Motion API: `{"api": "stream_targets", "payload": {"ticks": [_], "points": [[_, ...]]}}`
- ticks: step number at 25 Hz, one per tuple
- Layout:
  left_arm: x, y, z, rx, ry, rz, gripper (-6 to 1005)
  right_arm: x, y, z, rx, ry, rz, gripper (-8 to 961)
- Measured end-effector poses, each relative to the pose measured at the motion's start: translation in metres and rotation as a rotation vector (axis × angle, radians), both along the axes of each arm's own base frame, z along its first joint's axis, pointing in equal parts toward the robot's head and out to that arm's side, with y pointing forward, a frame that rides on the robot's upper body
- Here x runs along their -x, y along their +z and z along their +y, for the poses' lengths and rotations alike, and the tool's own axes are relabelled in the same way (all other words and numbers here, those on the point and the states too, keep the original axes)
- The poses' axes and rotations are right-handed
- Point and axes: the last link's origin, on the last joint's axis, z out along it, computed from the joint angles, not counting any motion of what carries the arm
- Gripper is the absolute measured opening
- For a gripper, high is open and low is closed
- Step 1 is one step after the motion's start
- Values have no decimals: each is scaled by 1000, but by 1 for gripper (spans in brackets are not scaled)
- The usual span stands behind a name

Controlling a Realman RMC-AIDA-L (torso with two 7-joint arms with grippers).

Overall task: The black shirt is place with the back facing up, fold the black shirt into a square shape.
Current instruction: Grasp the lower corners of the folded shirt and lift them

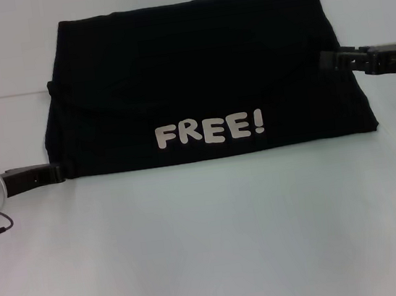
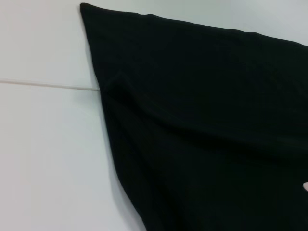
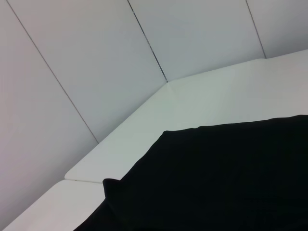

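Note:
Next, I move my right gripper over to the near corner (image 1: 375, 125) of the black shirt, on the side with the exclamation mark, and close it there.
The black shirt (image 1: 195, 68) lies flat on the white table (image 1: 211, 248) as a wide folded band, with a folded-over front layer showing white letters "FREE!" (image 1: 209, 130). My left gripper (image 1: 54, 172) is low at the shirt's near left corner, touching its edge. At the right edge, about halfway back, my right gripper (image 1: 325, 60) reaches in over the cloth. The left wrist view shows the shirt (image 2: 202, 120) with a creased fold near its side edge. Black cloth (image 3: 231, 178) with a small folded corner fills the lower part of the right wrist view.
The white table stretches bare in front of the shirt. A seam in the tabletop (image 2: 48, 85) runs to the shirt's left edge. White wall panels (image 3: 96, 57) stand behind the table.

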Motion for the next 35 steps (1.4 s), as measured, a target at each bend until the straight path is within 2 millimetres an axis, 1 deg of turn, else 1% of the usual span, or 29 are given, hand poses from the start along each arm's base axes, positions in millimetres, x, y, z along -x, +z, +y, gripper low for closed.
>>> {"api": "stream_targets", "payload": {"ticks": [3,6,12,19,24,30,35], "points": [[0,1,1,-2,-5,11,350,0,0,0,0,0,1,676],[0,0,1,2,-10,16,143,0,0,0,0,0,1,677],[-2,1,2,12,-19,32,-3,-6,2,0,10,-32,-18,677],[-4,15,3,13,-43,40,0,-21,8,3,94,-190,-132,676],[-4,16,2,15,-47,44,0,-31,10,2,108,-267,-184,676],[-3,16,0,31,-54,48,0,-41,6,-2,111,-304,-208,675],[-2,16,0,33,-52,55,0,-47,-4,3,73,-329,-253,675]]}}
